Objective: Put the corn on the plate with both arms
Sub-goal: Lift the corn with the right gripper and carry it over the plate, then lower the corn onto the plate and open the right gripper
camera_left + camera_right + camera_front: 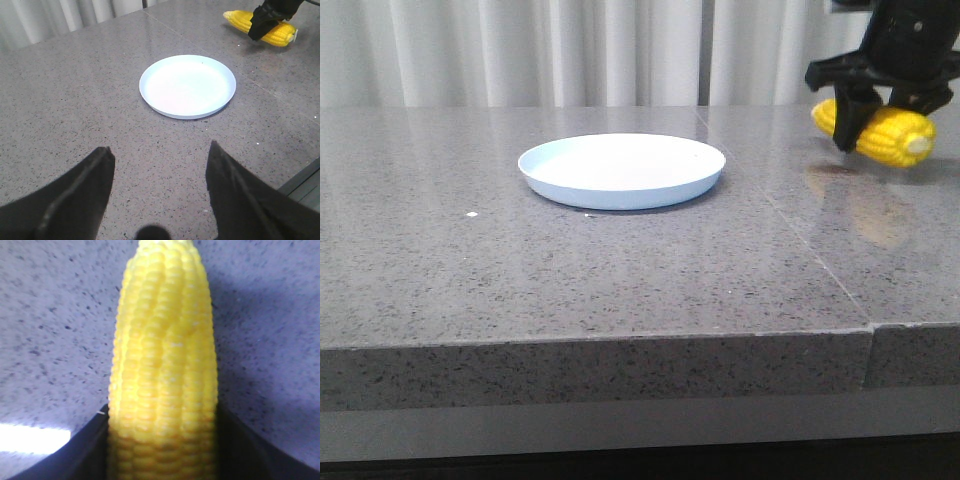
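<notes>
Next, I release the yellow corn, still a little above the table, with my right gripper just off the middle of the pale blue-white plate (642, 152), toward the seam.
The yellow corn (890, 135) hangs a little above the table at the far right, gripped crosswise by my right gripper (875, 125), which is shut on it. It fills the right wrist view (165, 365), with the black fingers (85, 450) pressed on both sides. It also shows in the left wrist view (280, 34). The pale blue-white plate (621, 170) lies empty in the middle of the table, well to the left of the corn; it shows in the left wrist view too (187, 85). My left gripper (160, 155) is open and empty, short of the plate, above bare table.
The grey speckled stone table (570, 270) has a seam (810, 250) running from back to front on its right side. Its front edge (590, 345) is close to the camera. White curtains (520, 50) hang behind.
</notes>
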You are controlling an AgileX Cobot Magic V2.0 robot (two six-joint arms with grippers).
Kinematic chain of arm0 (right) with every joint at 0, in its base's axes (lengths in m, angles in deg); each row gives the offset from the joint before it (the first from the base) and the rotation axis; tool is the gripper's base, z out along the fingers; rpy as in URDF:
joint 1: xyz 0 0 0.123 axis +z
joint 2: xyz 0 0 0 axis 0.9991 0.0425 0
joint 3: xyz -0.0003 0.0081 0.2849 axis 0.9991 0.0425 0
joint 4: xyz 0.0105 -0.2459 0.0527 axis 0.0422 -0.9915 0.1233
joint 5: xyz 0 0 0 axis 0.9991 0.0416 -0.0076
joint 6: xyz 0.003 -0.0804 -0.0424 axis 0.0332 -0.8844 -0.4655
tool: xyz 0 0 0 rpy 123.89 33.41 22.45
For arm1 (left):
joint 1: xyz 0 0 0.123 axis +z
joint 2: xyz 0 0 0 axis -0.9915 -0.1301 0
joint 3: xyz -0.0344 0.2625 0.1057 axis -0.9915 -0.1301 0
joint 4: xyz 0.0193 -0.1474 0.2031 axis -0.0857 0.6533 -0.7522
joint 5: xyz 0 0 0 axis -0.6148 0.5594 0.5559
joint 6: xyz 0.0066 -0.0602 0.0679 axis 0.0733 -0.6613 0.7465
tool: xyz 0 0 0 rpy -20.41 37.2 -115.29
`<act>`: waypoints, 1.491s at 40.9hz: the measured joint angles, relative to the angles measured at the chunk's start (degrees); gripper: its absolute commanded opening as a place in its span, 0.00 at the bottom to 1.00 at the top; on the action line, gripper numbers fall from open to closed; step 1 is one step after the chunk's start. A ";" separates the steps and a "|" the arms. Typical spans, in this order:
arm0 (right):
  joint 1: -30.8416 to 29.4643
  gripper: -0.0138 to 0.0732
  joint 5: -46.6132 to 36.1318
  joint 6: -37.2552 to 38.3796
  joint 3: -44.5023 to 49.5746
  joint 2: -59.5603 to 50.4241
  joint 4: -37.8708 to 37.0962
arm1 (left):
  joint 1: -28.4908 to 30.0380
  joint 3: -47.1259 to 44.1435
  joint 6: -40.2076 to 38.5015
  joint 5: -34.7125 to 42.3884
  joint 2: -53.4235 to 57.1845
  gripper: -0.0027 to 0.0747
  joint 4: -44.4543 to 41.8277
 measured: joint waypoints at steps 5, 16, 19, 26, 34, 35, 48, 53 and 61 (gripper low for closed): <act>1.72 0.43 1.59 0.00 0.00 -4.57 -0.24 | 0.00 0.00 0.00 0.00 0.00 0.55 0.00; 10.81 0.43 4.84 0.00 0.00 -15.02 -0.24 | 0.00 0.00 0.00 0.00 0.00 0.55 0.00; 14.06 0.43 5.33 0.00 0.00 -16.37 -0.24 | 0.00 0.00 0.00 0.00 0.00 0.55 0.00; 21.49 0.43 5.68 0.74 0.00 -16.71 -0.02 | 0.00 0.00 0.00 0.00 0.00 0.55 0.00; 25.81 0.43 1.94 4.44 0.00 -13.31 0.25 | 0.00 0.00 0.00 0.00 0.00 0.53 0.00; 25.94 0.43 1.31 4.91 0.00 -12.67 0.36 | 0.00 0.00 0.00 0.00 0.00 0.53 0.00; 25.93 0.44 -6.45 7.28 0.00 -2.55 1.10 | 0.00 0.00 0.00 0.00 0.00 0.53 0.00; 25.93 0.56 -8.68 7.41 0.00 0.30 1.33 | 0.00 0.00 0.00 0.00 0.00 0.53 0.00; 25.93 0.82 -9.46 7.55 0.00 2.96 1.45 | 0.00 0.00 0.00 0.00 0.00 0.53 0.00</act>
